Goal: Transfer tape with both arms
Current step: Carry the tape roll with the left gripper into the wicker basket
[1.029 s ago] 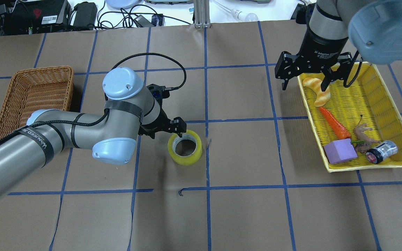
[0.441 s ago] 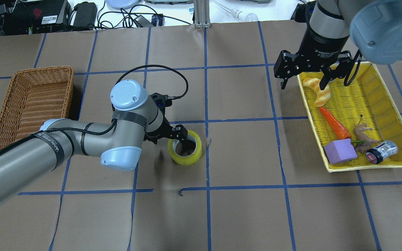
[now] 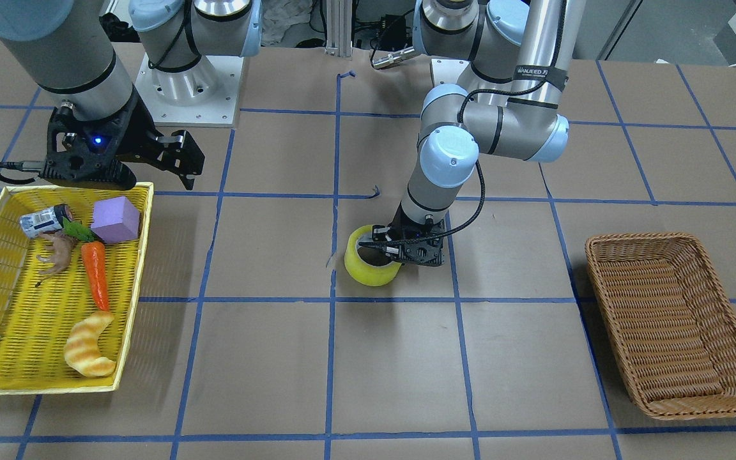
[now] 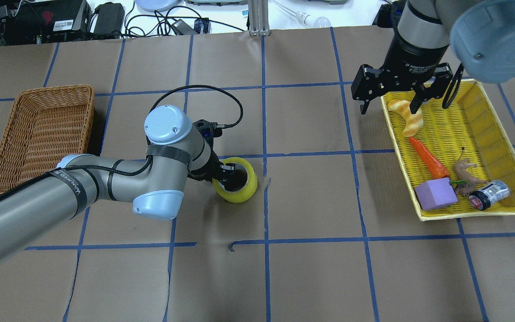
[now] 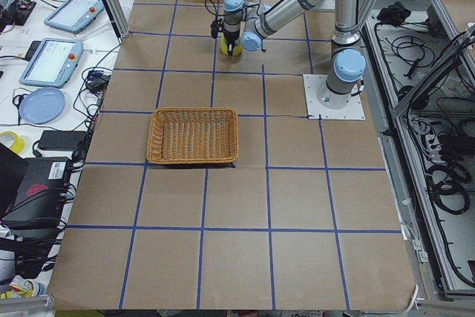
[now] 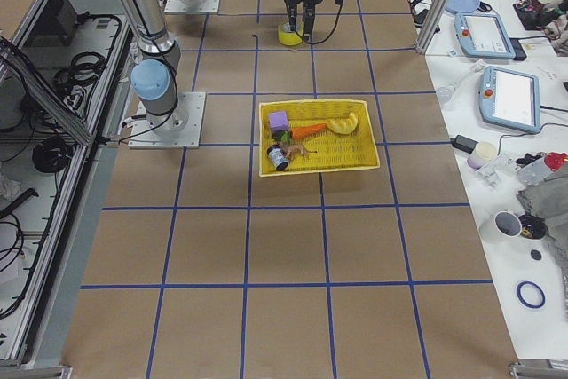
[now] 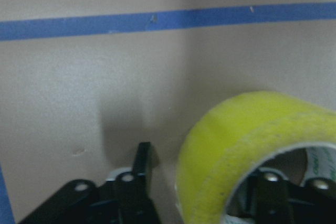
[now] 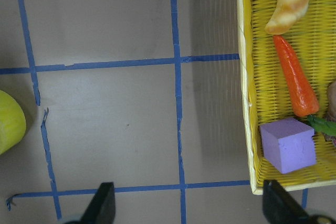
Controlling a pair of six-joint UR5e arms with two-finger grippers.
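Next, I need to close my left gripper on the yellow tape roll and carry it to near the middle of the brown wicker basket (image 3: pixel 662 315); it's too early to let go.
The yellow tape roll (image 4: pixel 245 187) sits near the table's middle, tilted toward my left gripper; it also shows in the front view (image 3: pixel 368 268) and the left wrist view (image 7: pixel 236 135). My left gripper (image 4: pixel 228 174) straddles the roll's wall, one finger inside the core and one outside. In the left wrist view a small gap shows between the outer finger (image 7: pixel 142 166) and the roll. My right gripper (image 4: pixel 389 109) is open and empty, hovering over the near-left edge of the yellow tray (image 4: pixel 485 134).
The yellow tray holds a croissant toy (image 4: pixel 407 117), a carrot (image 4: pixel 428 157), a purple block (image 4: pixel 435 195), a small animal figure and a can. A brown wicker basket (image 4: pixel 43 129) stands at the left. Blue tape lines grid the brown table cover.
My left arm has moved down and put a finger into the tape's core. The roll has tipped up and shifted slightly away from the robot. The right arm has barely moved.
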